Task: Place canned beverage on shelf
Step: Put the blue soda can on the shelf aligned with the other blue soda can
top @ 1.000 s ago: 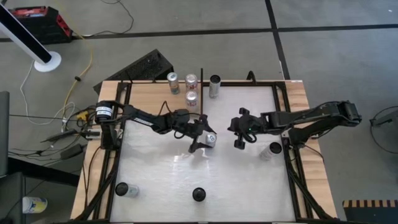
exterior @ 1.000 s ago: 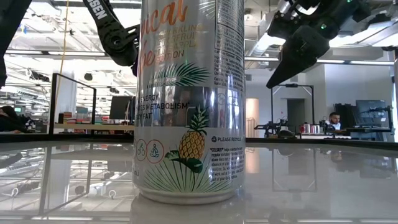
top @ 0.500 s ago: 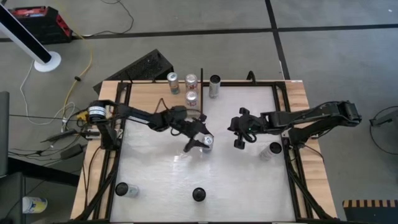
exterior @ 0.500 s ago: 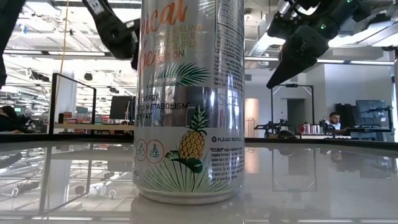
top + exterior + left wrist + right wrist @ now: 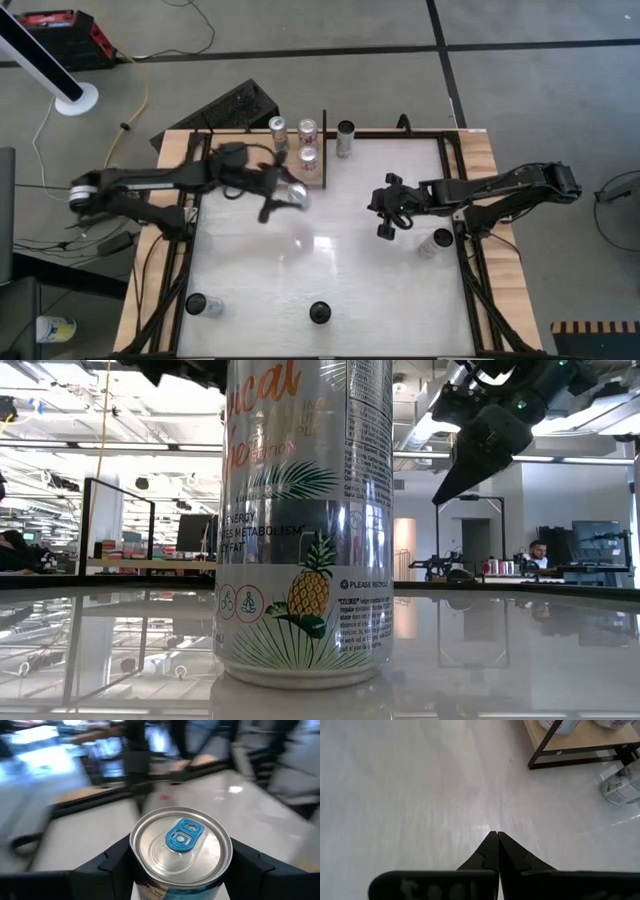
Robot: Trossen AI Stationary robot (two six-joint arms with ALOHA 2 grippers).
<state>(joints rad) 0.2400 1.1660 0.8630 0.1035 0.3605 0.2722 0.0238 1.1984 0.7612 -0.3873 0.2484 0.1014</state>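
Note:
My left gripper is to place the blue soda can on the wooden shelf (image 5: 282, 169) in line with the other blue can. I should keep it clear of the silver Coke can beside that spot as I put it down.
My left gripper (image 5: 283, 195) is shut on a silver can with a blue tab (image 5: 181, 845) and holds it above the white table, just on the near side of the pale wooden shelf (image 5: 293, 150). Three cans (image 5: 308, 130) stand on the shelf beside its thin black upright (image 5: 323, 150). My right gripper (image 5: 385, 226) is shut and empty over the table's middle right; it also shows in the low view (image 5: 480, 455) and in its wrist view (image 5: 496, 837). My left gripper pinches the can's side wall just under the top rim (image 5: 137, 870) between its two fingers (image 5: 117, 862), one on each side. The fingers come from the table's left. The can is upright, top up, lifted clear of the table.
A dark-topped can (image 5: 345, 138) stands on the table by the far edge, right of the shelf. Another can (image 5: 435, 242) stands near the right edge. Two more (image 5: 195, 305) (image 5: 319, 313) stand near the front edge, the second filling the low view (image 5: 305, 530).
My left gripper has carried the can up and toward the table's far left, from the table's middle to just in front of the shelf. It stays shut on the can.

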